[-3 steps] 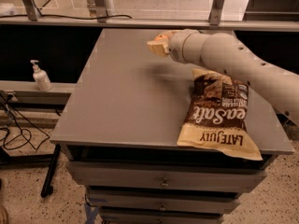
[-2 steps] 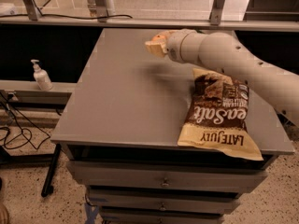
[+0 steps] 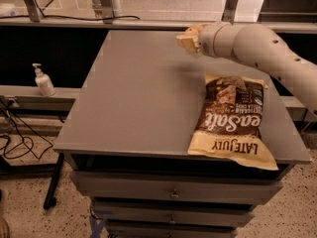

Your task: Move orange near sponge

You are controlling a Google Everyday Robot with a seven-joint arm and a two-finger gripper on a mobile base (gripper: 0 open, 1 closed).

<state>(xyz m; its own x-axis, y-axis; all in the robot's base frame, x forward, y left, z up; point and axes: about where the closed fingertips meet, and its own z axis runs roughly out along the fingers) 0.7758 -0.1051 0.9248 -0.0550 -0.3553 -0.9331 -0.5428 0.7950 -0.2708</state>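
Note:
Next, my gripper releases the orange on the grey table's back part [image 3: 211,45], in the spot behind the chip bag and beside the sponge.
My gripper [image 3: 186,39] is at the end of the pale arm [image 3: 257,46] that reaches in from the right. It hovers over the back right part of the grey table [image 3: 138,98], just behind the chip bag. A small orange-coloured patch [image 3: 190,31] shows at the gripper's top edge. It is the orange, and it is held. The sponge is not in view.
A brown and yellow chip bag [image 3: 232,119] lies on the table's right side, reaching the front edge. Drawers [image 3: 173,192] sit under the tabletop. A soap pump bottle [image 3: 43,81] stands on a low shelf at the left. Cables lie on the floor at the left.
The gripper has moved to the right and slightly toward the back of the table. The chip bag has not moved.

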